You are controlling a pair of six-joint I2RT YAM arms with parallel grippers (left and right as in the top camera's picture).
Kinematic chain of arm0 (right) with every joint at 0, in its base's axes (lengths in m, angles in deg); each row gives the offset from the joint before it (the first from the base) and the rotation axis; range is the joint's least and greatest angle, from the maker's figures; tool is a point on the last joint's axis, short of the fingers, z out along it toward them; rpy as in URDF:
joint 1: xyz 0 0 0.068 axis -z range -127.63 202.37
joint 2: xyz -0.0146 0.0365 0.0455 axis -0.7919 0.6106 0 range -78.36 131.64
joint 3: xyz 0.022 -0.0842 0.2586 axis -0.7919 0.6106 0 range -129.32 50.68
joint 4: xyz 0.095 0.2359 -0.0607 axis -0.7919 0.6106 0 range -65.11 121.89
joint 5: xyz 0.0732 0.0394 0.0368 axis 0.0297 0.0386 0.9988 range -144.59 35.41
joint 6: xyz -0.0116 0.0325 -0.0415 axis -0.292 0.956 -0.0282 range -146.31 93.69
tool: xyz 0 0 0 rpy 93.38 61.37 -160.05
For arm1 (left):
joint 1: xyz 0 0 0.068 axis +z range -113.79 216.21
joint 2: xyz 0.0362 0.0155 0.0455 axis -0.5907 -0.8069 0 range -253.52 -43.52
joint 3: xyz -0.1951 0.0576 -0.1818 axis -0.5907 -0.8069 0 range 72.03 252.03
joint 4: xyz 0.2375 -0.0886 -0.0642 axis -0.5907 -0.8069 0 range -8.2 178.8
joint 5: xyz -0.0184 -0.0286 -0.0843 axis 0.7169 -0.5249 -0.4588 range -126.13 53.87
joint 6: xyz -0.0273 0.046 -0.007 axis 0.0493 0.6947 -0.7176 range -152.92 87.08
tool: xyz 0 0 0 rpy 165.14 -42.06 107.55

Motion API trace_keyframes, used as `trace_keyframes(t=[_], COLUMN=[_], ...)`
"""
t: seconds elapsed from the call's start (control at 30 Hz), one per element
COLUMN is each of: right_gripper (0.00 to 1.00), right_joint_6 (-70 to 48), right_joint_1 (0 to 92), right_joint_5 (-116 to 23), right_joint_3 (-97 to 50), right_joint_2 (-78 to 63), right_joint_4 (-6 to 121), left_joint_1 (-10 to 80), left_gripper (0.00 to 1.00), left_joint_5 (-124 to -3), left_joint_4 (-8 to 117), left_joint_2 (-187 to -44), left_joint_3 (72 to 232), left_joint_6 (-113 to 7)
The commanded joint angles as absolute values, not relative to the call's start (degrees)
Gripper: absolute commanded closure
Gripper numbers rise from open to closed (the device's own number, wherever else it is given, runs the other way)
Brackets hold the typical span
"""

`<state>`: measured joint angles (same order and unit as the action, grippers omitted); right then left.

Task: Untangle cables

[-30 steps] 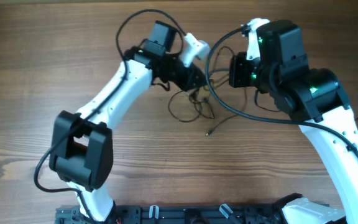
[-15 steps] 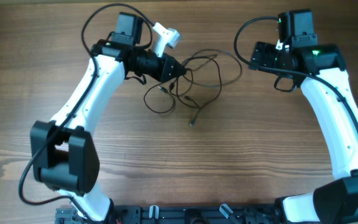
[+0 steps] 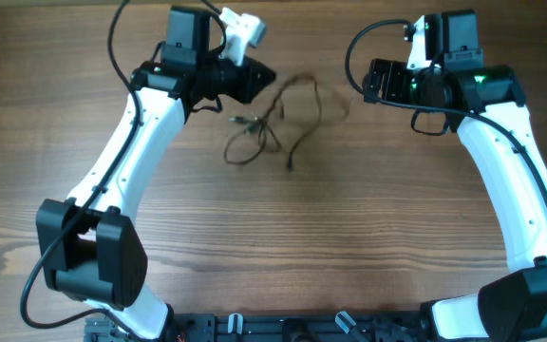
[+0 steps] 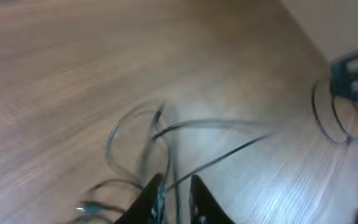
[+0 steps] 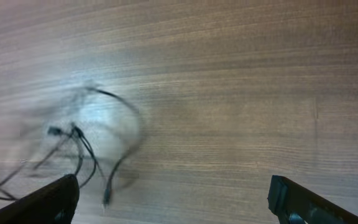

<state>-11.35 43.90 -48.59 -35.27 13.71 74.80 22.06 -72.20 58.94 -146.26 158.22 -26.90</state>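
I should next close my right gripper on the cables' outer bend [image 3: 320,112] [image 5: 142,127], on that gripper's own side of the tangle, beyond the plug end nearest the rail.
The cables [image 3: 275,116] are thin black wires with small plug ends, lying as a loose, blurred tangle on the wood at the top middle. My left gripper [image 3: 262,78] is at the tangle's upper left. In the left wrist view its fingers [image 4: 154,193] stand almost together, with strands of the cables [image 4: 166,134] running up between them. My right gripper [image 3: 372,82] is to the right of the tangle, apart from it. Its fingers [image 5: 58,199] are spread wide and hold nothing, and the cables [image 5: 89,146] lie ahead on its left.
A thicker black arm cable [image 3: 361,43] loops above the right wrist, and another [image 3: 122,28] arcs over the left arm. The wooden table [image 3: 349,237] surrounds the tangle. A black rail [image 3: 283,328] runs along the near edge.
My left gripper has moved up and left, dragging the cables with it. My right gripper has opened, let go and drawn away to the right. The tangle has drawn in a little.
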Motion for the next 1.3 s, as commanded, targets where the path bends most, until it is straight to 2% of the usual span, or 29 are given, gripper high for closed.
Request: trace_keyframes(t=[0.0,0.13,0.17,0.23,0.37,0.5,0.63,0.83,0.9,0.93,1.03,1.27], right_gripper=[0.0,0.0,0.0,0.0,0.0,0.0,0.0,0.05,0.11,0.21,0.3,0.36], right_joint_6=[-12.2,-13.7,-15.3,-15.2,-11.1,-9.3,-6.2,-4.7,-4.7,-4.7,-3.3,-2.3], right_joint_1=[43.7,43.6,43.5,43.0,39.9,34.9,31.6,31.6,31.6,31.6,31.6,31.7], right_joint_5=[-48.1,-45.4,-41.0,-38.4,-44.5,-45.6,-51.2,-58.4,-58.4,-58.4,-58.4,-58.4], right_joint_3=[-35.9,-35.9,-35.9,-35.9,-35.2,-34.9,-34.9,-34.8,-34.8,-34.5,-32.7,-32.1], right_joint_2=[12.6,12.6,12.7,13.2,17.6,26.8,35.9,40.5,40.5,40.5,40.8,41.5], right_joint_4=[74.7,75.4,75.5,75.5,75.4,71.5,65.7,64.4,64.2,63.2,60.4,58.9], left_joint_1=[23.2,23.0,23.1,23.1,23.6,25.4,26.3,26.2,26.3,26.3,26.2,26.2], left_gripper=[0.87,0.89,0.84,0.69,0.5,0.23,0.12,0.1,0.1,0.1,0.1,0.1], left_joint_5=[-74.7,-75.5,-75.1,-73.1,-68.3,-68.0,-67.9,-68.0,-68.0,-68.0,-68.0,-68.0], left_joint_4=[61.0,60.7,59.8,57.6,56.9,54.9,52.7,51.1,50.6,50.6,50.0,48.8], left_joint_2=[-143.9,-142.5,-142.7,-142.8,-142.8,-142.8,-142.8,-142.8,-142.8,-142.8,-142.8,-142.8], left_joint_3=[158.2,158.2,158.2,158.2,158.2,158.2,158.2,158.2,158.2,158.2,158.2,158.2], left_joint_6=[-32.3,-32.3,-32.3,-32.0,-31.9,-31.9,-31.9,-31.7,-31.7,-31.7,-31.7,-31.7])
